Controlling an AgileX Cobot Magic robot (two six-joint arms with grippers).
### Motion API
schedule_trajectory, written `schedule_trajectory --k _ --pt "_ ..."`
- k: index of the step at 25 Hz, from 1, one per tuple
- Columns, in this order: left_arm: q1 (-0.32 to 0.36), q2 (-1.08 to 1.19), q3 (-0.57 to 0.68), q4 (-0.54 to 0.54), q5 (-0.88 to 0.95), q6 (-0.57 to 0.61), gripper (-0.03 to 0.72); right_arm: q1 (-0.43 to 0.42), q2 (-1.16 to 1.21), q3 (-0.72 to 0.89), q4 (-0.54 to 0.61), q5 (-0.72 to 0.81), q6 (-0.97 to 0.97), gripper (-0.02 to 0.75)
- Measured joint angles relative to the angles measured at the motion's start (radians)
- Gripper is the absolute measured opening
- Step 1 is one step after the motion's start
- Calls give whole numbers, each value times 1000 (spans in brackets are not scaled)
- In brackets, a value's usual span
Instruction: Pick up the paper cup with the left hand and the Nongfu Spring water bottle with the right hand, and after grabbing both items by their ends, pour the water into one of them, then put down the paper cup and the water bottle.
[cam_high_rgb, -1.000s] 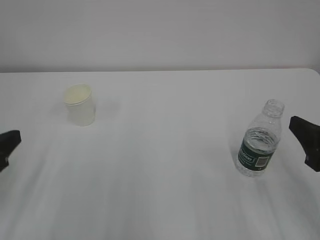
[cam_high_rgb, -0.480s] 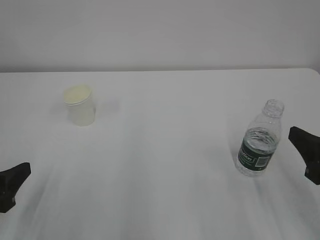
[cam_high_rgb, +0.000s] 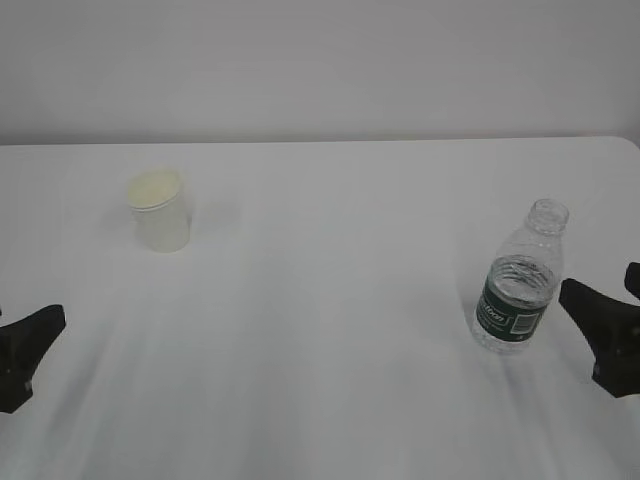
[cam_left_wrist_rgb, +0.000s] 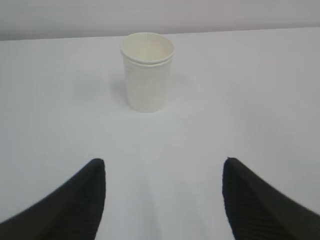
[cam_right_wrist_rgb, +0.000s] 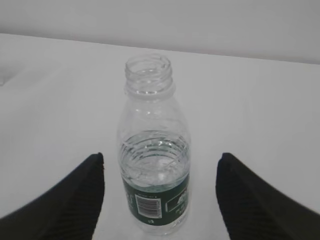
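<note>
My right gripper is to go to the water bottle next. It should close around the middle of the bottle, at the top edge of its green label (cam_high_rgb: 516, 293) (cam_right_wrist_rgb: 155, 181).
The white paper cup (cam_high_rgb: 160, 212) stands upright at the table's left rear. In the left wrist view the paper cup (cam_left_wrist_rgb: 147, 75) is straight ahead, well beyond my left gripper (cam_left_wrist_rgb: 163, 161), which is open and holds nothing. That left gripper (cam_high_rgb: 30, 322) sits low at the left edge. The uncapped water bottle (cam_high_rgb: 518, 285) stands upright at the right, about half full of water (cam_right_wrist_rgb: 155, 160). My right gripper (cam_high_rgb: 598, 295) is just right of it. The bottle (cam_right_wrist_rgb: 154, 125) stands just ahead of the open right gripper's (cam_right_wrist_rgb: 161, 155) fingers, not yet between them.
The white table (cam_high_rgb: 330, 330) runs back to a plain pale wall. Its rounded far right corner (cam_high_rgb: 630, 142) shows. A broad bare stretch separates cup and bottle.
My right gripper has moved left and lower, closing in on the bottle. My left gripper has dropped toward the near edge and shifted slightly right. Cup and bottle have not moved.
</note>
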Motion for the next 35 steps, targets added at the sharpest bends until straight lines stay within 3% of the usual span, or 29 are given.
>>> schedule_trajectory --k 8,14,27,35 --pt "0 2 0 4 -14 0 524 0 225 65 0 -247 -19 529" --pt "0 2 0 20 -15 0 524 0 372 66 0 -260 -19 529" --pt "0 2 0 29 -17 0 526 0 384 66 0 -269 -19 529" --pt "0 2 0 21 -17 0 626 0 384 42 0 -269 -19 621"
